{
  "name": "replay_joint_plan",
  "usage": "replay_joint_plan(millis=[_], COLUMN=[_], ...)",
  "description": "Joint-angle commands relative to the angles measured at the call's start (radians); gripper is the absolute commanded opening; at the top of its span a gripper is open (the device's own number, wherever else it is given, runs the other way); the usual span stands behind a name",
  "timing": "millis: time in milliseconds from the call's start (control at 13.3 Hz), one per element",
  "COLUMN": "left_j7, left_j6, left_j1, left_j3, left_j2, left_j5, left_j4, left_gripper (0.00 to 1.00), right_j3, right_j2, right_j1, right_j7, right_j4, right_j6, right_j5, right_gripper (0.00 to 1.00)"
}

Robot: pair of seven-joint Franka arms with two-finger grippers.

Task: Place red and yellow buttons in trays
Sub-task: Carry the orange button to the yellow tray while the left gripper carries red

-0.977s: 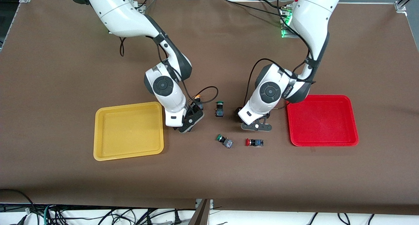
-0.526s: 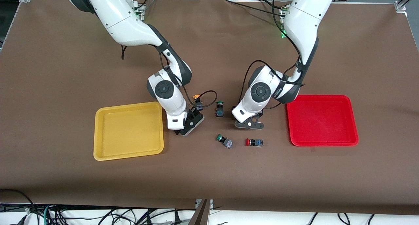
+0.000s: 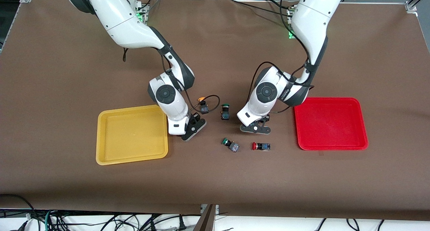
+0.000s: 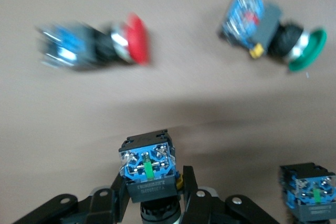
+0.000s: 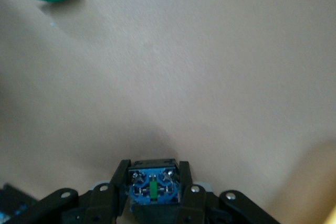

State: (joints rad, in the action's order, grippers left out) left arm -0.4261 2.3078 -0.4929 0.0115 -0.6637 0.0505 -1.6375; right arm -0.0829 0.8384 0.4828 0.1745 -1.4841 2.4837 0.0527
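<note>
I need to let go of the button with the blue base, now between red tray and loose buttons, from my left gripper inside the red tray point(image 3: 313, 130), near the corner closest to the loose button with the red cap.
My right gripper point(image 3: 190, 130) is beside the yellow tray point(image 3: 102, 137), low over the table, and is shut on a button point(image 5: 153, 186) with a blue base; its cap is hidden. My left gripper point(image 3: 256, 129) is between the red tray point(image 3: 361, 123) and the loose buttons. It is shut on a button point(image 4: 148, 169) with a blue base and a hidden cap. A red-capped button point(image 3: 260, 146) lies on its side nearer the front camera than the left gripper; it also shows in the left wrist view point(image 4: 100, 45). A yellow-orange-capped button point(image 3: 202, 105) lies on its side beside the right arm's wrist.
Two green-capped switches are between the grippers, both on their sides point(image 3: 230, 145); they also show in the left wrist view point(image 4: 270, 32). A black cable loops from the right wrist past the orange-capped button. Both trays hold nothing.
The right gripper has shifted toward the front camera along the yellow tray, uncovering the orange-capped button. The left gripper has shifted away from the red tray toward the table's middle.
</note>
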Motion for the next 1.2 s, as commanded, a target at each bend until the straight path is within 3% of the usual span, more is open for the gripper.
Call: replay_joint_plan(millis=[0,301,526,602,677,752,827,902,977,1128], left_j7=[0.083,0.391,0.669,0.673,0.673,0.673,0.673,0.670,0.675,0.681], left_j6=[-0.189,-0.368,-0.386,-0.354,-0.334,-0.312,-0.283,-0.275,-0.284,-0.300], left_j1=[0.014,0.184,0.310,0.327,0.327,0.332,0.332,0.333,0.333,0.323], left_j3=[-0.074,-0.094,-0.085,-0.085,-0.085,-0.085,-0.085,-0.085,-0.085,-0.079], left_j2=[0.139,0.168,0.079,0.066,0.046,0.026,0.009,0.006,0.019,0.103], left_j5=[0.058,0.058,0.055,0.055,0.055,0.055,0.054,0.052,0.051,0.043], left_j4=[0.014,0.022,0.018,0.005,-0.007,-0.012,-0.018,-0.019,-0.018,-0.007], left_gripper=[0.10,0.14,0.15,0.16,0.17,0.18,0.31,0.93,1.00,1.00], right_j3=[-0.006,-0.003,-0.003,-0.003,-0.006,-0.009,-0.012,-0.012,-0.014,-0.014], right_j2=[-0.108,-0.114,-0.104,-0.096,-0.091,-0.093,-0.105,-0.129,-0.134,-0.134], right_j1=[-0.058,-0.200,-0.308,-0.332,-0.355,-0.363,-0.360,-0.349,-0.328,-0.249], right_j7=[0.031,0.293,0.394,0.410,0.419,0.412,0.407,0.372,0.315,0.130], right_j4=[0.022,0.035,-0.007,-0.030,-0.035,-0.030,-0.027,-0.007,0.023,0.065], right_j6=[-0.207,-0.253,-0.250,-0.238,-0.235,-0.246,-0.265,-0.338,-0.400,-0.451], right_j5=[0.007,0.001,-0.001,-0.001,-0.002,-0.008,-0.032,-0.081,-0.114,-0.122], right_gripper=[0.00,0.00,0.15,0.28,0.72,0.99,1.00,1.00,1.00,1.00])
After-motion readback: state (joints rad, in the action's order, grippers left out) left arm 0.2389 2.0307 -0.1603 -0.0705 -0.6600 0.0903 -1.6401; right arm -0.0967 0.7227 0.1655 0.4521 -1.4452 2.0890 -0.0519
